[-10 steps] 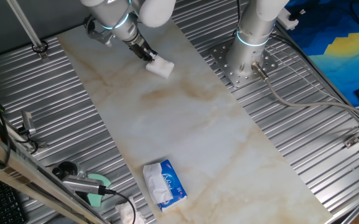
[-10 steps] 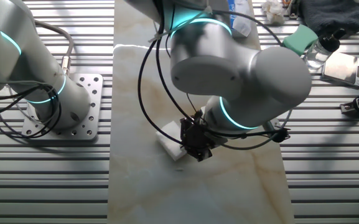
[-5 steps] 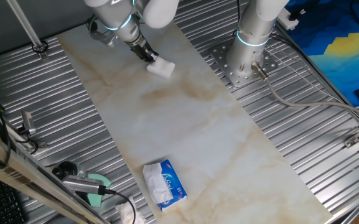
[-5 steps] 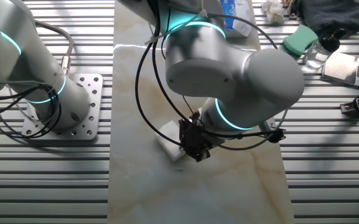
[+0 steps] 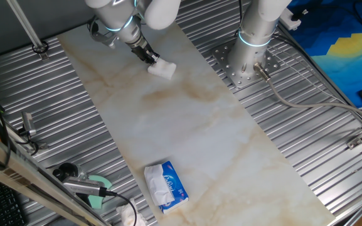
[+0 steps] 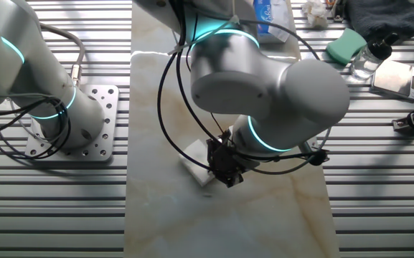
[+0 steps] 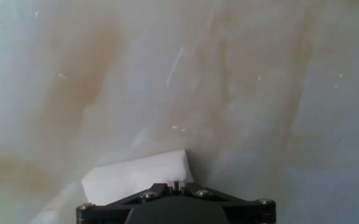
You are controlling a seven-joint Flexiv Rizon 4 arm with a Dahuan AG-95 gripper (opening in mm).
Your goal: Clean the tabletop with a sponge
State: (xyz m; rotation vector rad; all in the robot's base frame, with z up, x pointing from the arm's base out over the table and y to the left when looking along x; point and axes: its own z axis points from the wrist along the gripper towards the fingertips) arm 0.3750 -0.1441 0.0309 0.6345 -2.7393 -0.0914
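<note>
Next, my gripper puts the sponge down on the tabletop's far part (image 5: pixel 140 67), past the brown veins, about halfway between the tabletop's long edges.
The white marble-look tabletop (image 5: pixel 187 119) runs down the middle between ribbed grey metal surfaces. The small white sponge (image 5: pixel 162 68) rests on the slab near its far end. My gripper (image 5: pixel 150 58) is shut on the sponge and presses it onto the slab. In the other fixed view the sponge (image 6: pixel 194 162) sticks out to the left of the black fingers (image 6: pixel 222 170). In the hand view the sponge (image 7: pixel 139 176) lies just ahead of the closed jaws, against the veined tabletop (image 7: pixel 185 81).
A blue-and-white tissue pack (image 5: pixel 166 186) lies on the slab's near end. A crumpled tissue (image 5: pixel 128 215), a green item and a dark tool (image 5: pixel 83 185) lie at the lower left. A second arm's base (image 5: pixel 246 59) stands on a metal plate to the right.
The gripper with the sponge has come down slightly. Between half a second ago and now almost nothing has moved.
</note>
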